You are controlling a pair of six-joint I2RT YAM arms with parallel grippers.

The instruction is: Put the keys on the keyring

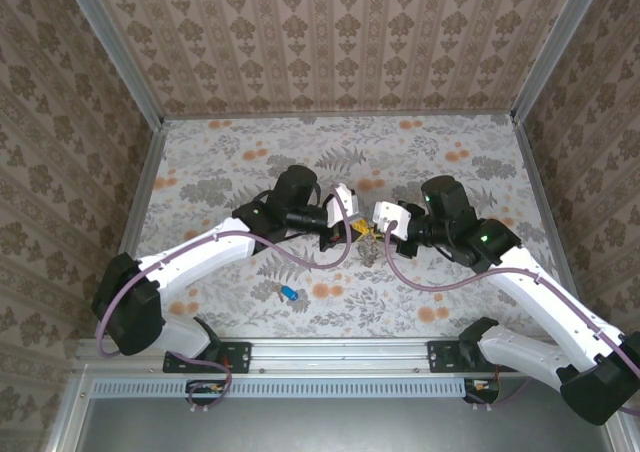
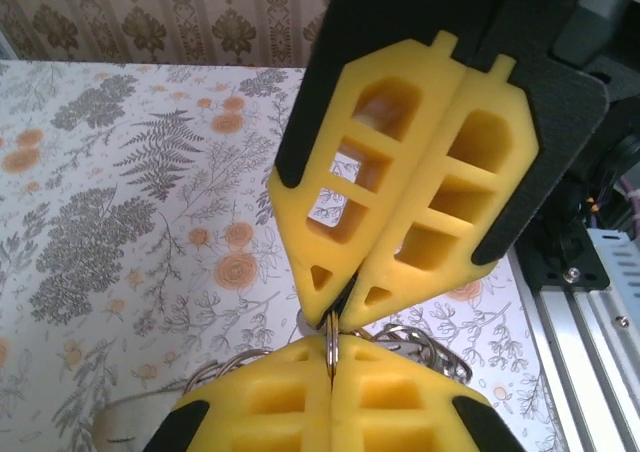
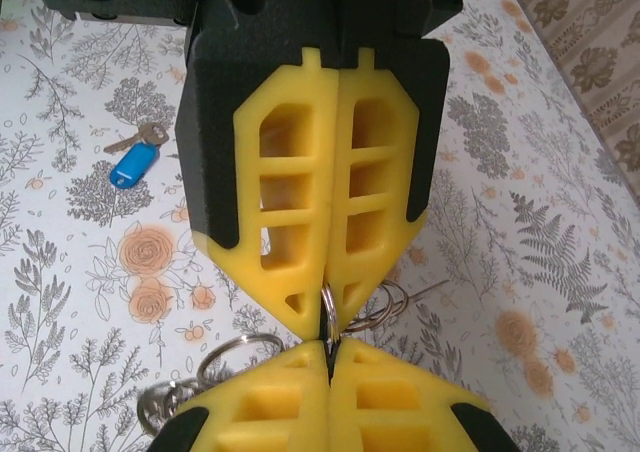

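Note:
The thin metal ring meets my right gripper's fingers at a slant, so next my right gripper opens, lines up square with the left gripper and pinches the ring's edge (image 3: 331,320).
My two grippers meet tip to tip above the middle of the table, the left gripper (image 1: 352,232) and the right gripper (image 1: 377,228). Both are shut on the same thin metal ring of the keyring (image 2: 330,340), which stands edge-on between the left gripper (image 2: 331,360) and the right gripper (image 2: 343,310). The right wrist view has that ring (image 3: 328,307) between the right gripper (image 3: 328,352) and the left gripper (image 3: 322,324). More linked rings (image 3: 236,356) hang above the table. A metal key (image 1: 289,293) with a blue tag lies flat on the table near the left arm.
Patterned walls close the table (image 1: 450,162) on three sides. A purple cable (image 1: 300,262) loops from each arm. The loose rings of the keyring hang in the air under the grippers (image 1: 368,252).

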